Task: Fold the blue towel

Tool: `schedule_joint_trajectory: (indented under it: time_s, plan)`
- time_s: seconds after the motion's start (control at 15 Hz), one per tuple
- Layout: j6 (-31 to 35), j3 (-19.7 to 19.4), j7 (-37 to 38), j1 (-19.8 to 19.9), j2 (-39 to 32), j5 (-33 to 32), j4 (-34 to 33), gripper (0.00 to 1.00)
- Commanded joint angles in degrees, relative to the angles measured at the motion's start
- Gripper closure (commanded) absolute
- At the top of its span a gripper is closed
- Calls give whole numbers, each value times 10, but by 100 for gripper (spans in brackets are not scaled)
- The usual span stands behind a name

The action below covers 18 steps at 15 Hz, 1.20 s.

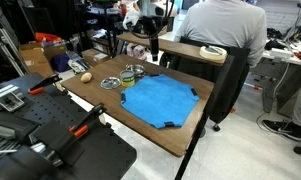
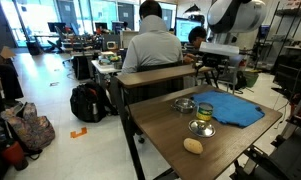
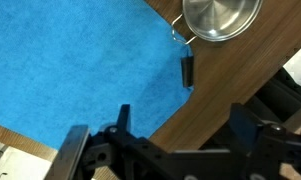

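The robot's gripper needs to move next to the blue towel's dark-tabbed corner (image 1: 152, 74) (image 3: 187, 72) beside the metal bowl and close there.
The blue towel (image 1: 158, 100) lies spread flat on the wooden table (image 1: 100, 100), and it shows in both exterior views (image 2: 230, 108). In the wrist view the blue towel (image 3: 80, 60) fills the upper left, with a small dark tab (image 3: 187, 70) at its edge. My gripper (image 3: 180, 130) is open and empty, hovering above the towel's edge and the bare wood. In the exterior views the gripper (image 2: 218, 62) hangs well above the far side of the towel (image 1: 153, 45).
A metal bowl (image 3: 220, 18) sits just past the towel's corner. Small dishes (image 1: 135, 72) (image 1: 112, 83) and a potato-like lump (image 1: 87, 76) lie beside the towel. A seated person (image 1: 222, 25) and a chair (image 2: 150, 80) are behind the table.
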<state>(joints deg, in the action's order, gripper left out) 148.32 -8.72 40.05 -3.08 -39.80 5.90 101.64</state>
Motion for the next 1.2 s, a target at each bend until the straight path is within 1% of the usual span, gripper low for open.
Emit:
schedule_joint_trajectory:
  time_s: [0.0, 0.13, 0.53, 0.93, 1.13]
  plan:
    - [-2, -3, -3, -3, -1, 4, -2, 0]
    - [8, -7, 4, -7, -7, 2, -4, 0]
    - [-4, -7, 16, -4, -73, 7, -53, 0]
    - [-4, -14, 47, -14, -144, 6, -122, 0]
    - [-12, -11, 59, -14, -169, 8, -159, 0]
